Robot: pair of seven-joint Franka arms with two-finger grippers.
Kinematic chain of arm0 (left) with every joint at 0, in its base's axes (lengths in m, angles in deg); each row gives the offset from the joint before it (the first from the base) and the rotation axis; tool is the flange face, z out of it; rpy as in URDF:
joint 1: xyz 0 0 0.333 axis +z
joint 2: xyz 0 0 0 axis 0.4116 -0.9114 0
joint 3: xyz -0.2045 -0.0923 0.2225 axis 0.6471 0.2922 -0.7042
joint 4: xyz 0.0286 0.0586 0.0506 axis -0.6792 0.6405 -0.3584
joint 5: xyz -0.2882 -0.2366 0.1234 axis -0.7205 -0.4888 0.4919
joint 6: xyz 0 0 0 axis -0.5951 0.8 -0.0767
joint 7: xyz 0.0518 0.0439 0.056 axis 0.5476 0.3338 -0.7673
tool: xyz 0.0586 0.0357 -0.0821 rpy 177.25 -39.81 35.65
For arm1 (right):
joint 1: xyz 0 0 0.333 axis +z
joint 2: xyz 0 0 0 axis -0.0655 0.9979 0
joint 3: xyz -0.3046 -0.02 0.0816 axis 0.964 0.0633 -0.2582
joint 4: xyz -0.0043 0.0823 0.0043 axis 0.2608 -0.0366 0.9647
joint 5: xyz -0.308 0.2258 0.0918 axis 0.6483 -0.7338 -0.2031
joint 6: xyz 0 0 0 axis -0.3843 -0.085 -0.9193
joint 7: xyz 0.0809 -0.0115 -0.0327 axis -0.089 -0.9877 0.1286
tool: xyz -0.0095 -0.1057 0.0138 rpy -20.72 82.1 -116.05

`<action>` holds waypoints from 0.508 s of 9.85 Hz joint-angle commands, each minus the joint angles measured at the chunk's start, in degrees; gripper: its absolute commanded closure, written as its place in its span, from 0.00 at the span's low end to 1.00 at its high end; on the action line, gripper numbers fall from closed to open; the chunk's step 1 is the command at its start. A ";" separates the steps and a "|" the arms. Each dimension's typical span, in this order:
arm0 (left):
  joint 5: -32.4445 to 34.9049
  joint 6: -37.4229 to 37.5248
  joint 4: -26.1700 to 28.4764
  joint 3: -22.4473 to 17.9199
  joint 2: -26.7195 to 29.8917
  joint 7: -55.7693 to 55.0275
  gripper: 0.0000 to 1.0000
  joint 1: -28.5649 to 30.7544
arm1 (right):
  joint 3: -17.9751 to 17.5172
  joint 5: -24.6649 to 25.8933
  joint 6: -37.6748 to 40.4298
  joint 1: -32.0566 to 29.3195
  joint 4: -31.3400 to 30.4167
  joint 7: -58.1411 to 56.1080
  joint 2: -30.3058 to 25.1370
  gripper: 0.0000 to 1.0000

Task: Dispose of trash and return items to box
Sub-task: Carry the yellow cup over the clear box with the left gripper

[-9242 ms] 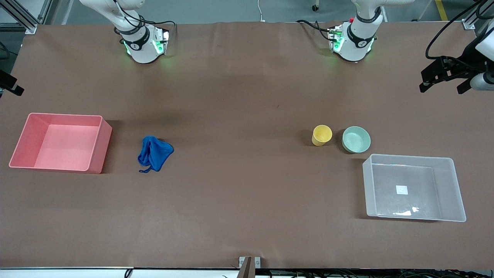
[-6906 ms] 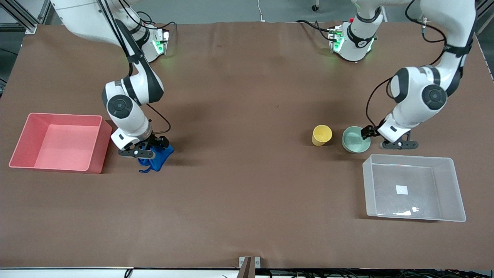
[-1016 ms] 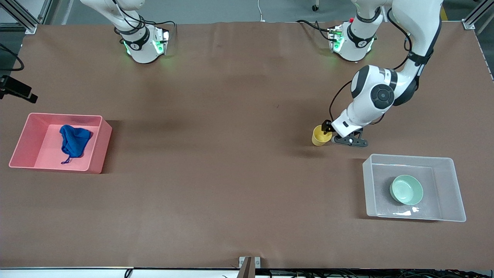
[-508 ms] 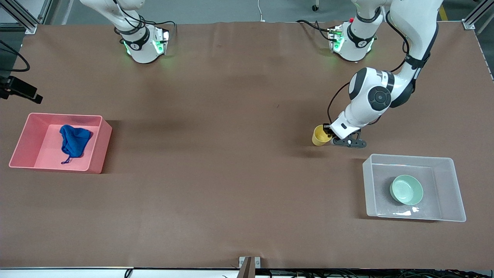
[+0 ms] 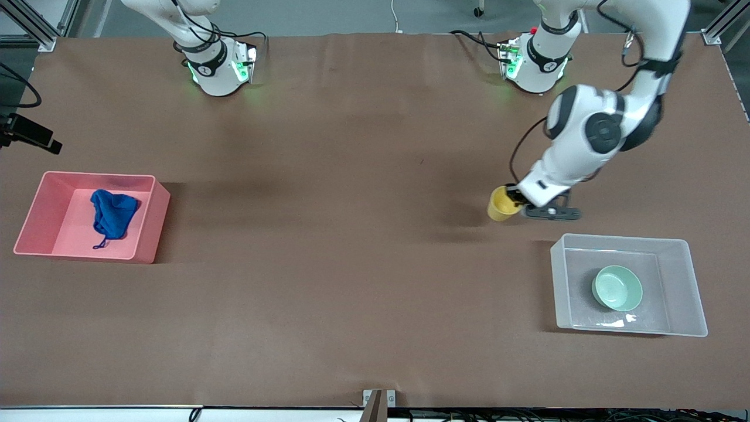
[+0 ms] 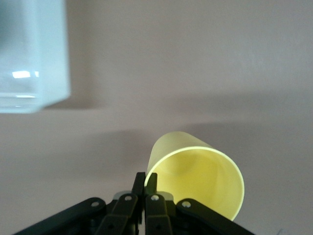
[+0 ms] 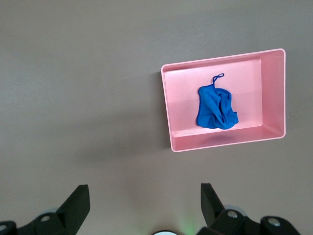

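Note:
Next, my left gripper lets go of the yellow cup inside the mint-green bowl [image 5: 624,282] in the clear box.
My left gripper [image 5: 518,202] is shut on the rim of the yellow cup [image 5: 501,206] and holds it tilted, a little above the table, beside the clear box [image 5: 621,240]. In the left wrist view the fingers [image 6: 148,179] pinch the cup's wall [image 6: 200,171], with a corner of the box [image 6: 34,58] in sight. The mint-green bowl [image 5: 617,288] lies in the box. The blue rag [image 5: 111,214] lies in the pink bin [image 5: 147,220]; both show in the right wrist view, the rag [image 7: 216,107] in the bin [image 7: 168,107]. My right gripper [image 7: 144,196] is open and empty, high over the table near the bin.
The right gripper's black tip [image 5: 32,138] shows at the table's edge at the right arm's end, farther from the camera than the pink bin. Brown table cover between bin and box.
The left gripper has lifted the yellow cup off the table and carried it a little toward the left arm's end; the cup now tilts. The rag has gone from the table into the pink bin and the bowl into the clear box; the right gripper holds still.

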 commanded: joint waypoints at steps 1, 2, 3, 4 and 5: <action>1.23 8.98 -11.10 -7.17 -2.96 4.64 1.00 -0.03 | 0.98 0.15 0.40 1.24 -0.29 0.94 -0.75 0.00; 1.31 10.23 -16.11 -10.34 -5.50 6.32 1.00 -0.03 | 6.73 0.15 0.22 6.64 -0.38 0.94 -0.75 0.00; 1.23 10.42 -19.91 -12.55 -8.57 8.60 1.00 0.14 | 9.40 -0.03 0.40 8.87 -0.38 0.94 -0.75 0.00; 0.62 10.59 -24.21 -15.35 -12.08 11.14 1.00 0.15 | 9.43 -0.03 0.48 8.81 -0.38 0.86 -0.75 0.00; -0.52 12.33 -29.99 -17.47 -16.99 12.65 1.00 0.32 | 9.17 0.06 0.49 8.81 -0.30 0.86 -0.75 0.00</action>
